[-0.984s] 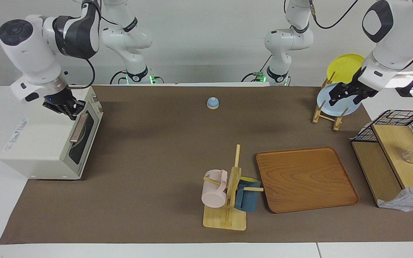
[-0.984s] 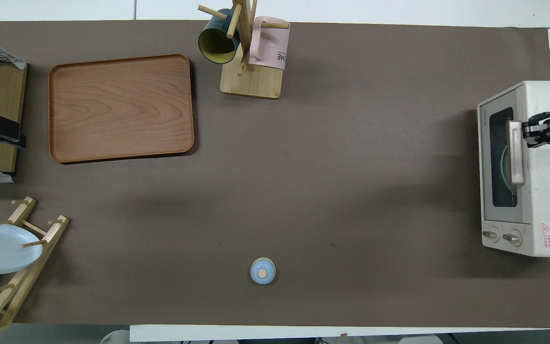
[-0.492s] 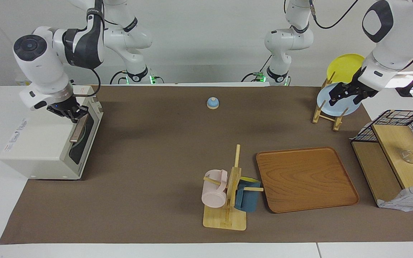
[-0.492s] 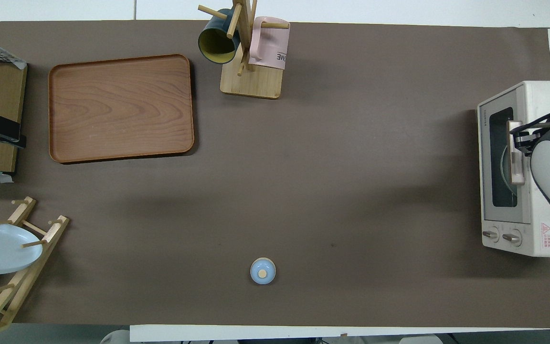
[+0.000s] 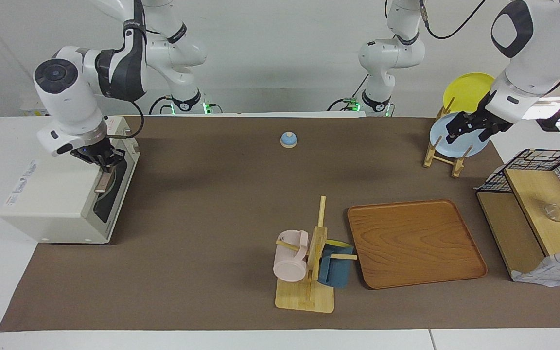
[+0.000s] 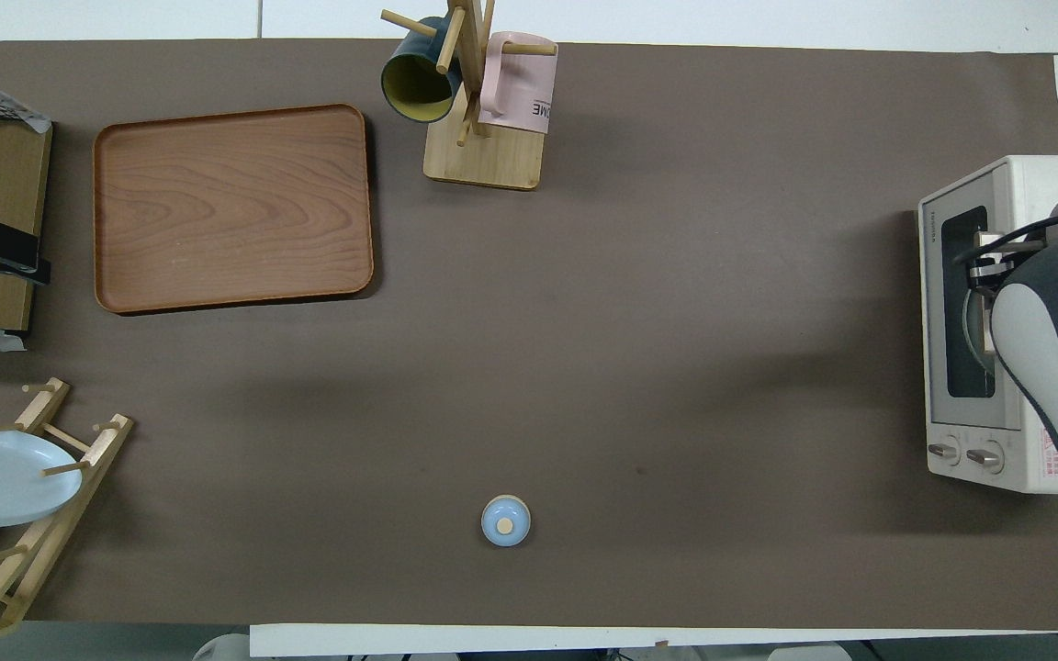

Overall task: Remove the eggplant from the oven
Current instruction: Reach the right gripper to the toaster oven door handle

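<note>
Next, I let go of the oven door, which is closed now, with my right gripper once it lies open over the table point(image 6: 853, 312) just in front of the oven.
The cream-white oven point(image 5: 56, 204) stands at the right arm's end of the table, and its dark glass door point(image 5: 114, 187) is closed. It also shows in the overhead view point(image 6: 1007, 184). My right gripper point(image 5: 104, 163) is down at the top end of the door's bar handle point(image 5: 101, 183); in the overhead view the right gripper point(image 6: 984, 266) covers part of that handle. The eggplant is hidden. Only a pale curved plate edge point(image 6: 968, 321) shows through the glass. My left gripper point(image 5: 468, 131) is open, empty and raised, and waits at the left arm's end.
A wooden tray point(image 5: 413, 243), a mug tree point(image 5: 309, 265) with a pink and a blue mug, a small blue bell point(image 5: 288, 140), a plate rack point(image 5: 447, 146) with a blue and a yellow plate, and a wooden shelf with a wire basket point(image 5: 537, 204).
My right arm has swung over the oven's top toward its front. Its gripper has come down from beside the handle onto the handle's top end. The door stays closed, and the left arm has not moved.
</note>
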